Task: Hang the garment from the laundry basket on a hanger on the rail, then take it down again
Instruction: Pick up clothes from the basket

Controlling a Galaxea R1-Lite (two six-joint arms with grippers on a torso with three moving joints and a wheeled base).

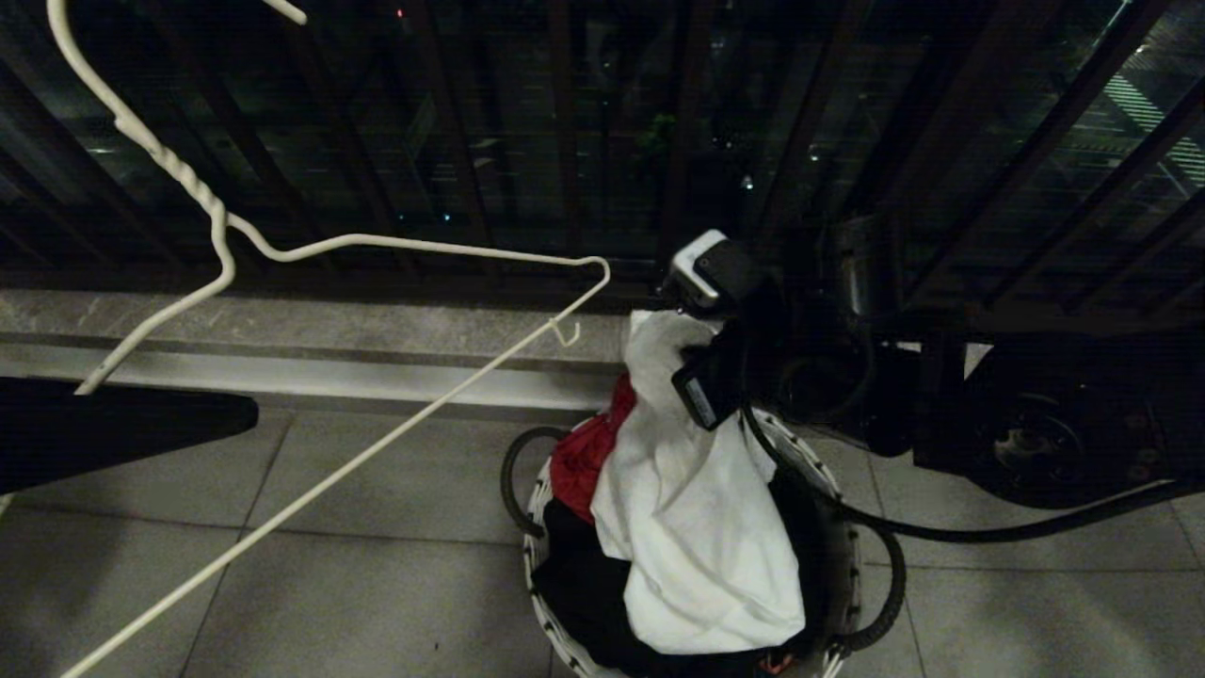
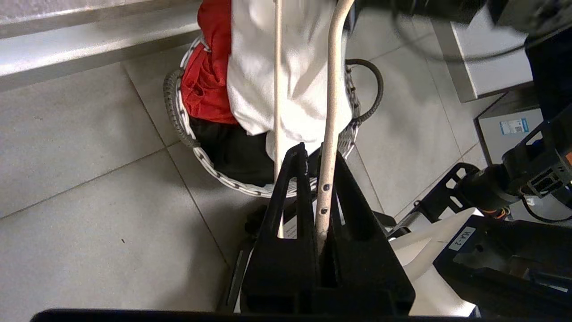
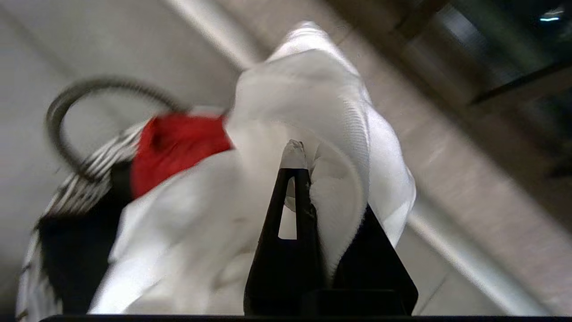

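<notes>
The T-shirt bunches over a finger of the robot's right gripper, so the robot should dip, open and pinch just the T-shirt's edge (image 3: 358,174) before lifting it to the hanger.
My right gripper (image 3: 313,179) is shut on a bunched fold of the garment (image 3: 321,116), a white T-shirt. The shirt (image 1: 697,527) hangs from that gripper (image 1: 698,372), and its lower part still rests in the laundry basket (image 1: 535,527). The chest print is hidden. My left gripper (image 2: 319,179) is shut on one wire end of the thin white hanger (image 2: 333,103). In the head view the hanger (image 1: 377,247) is held up at the left above the floor, tilted, with its twisted neck toward the upper left. The rail is out of view.
A red cloth (image 1: 584,452) and dark clothes (image 1: 584,603) lie in the basket beside the shirt. Behind stand a stone ledge (image 1: 329,330) and dark balcony bars (image 1: 565,141). A black cable (image 1: 941,532) loops off the right arm past the basket. Grey floor tiles (image 1: 377,527) lie to the left.
</notes>
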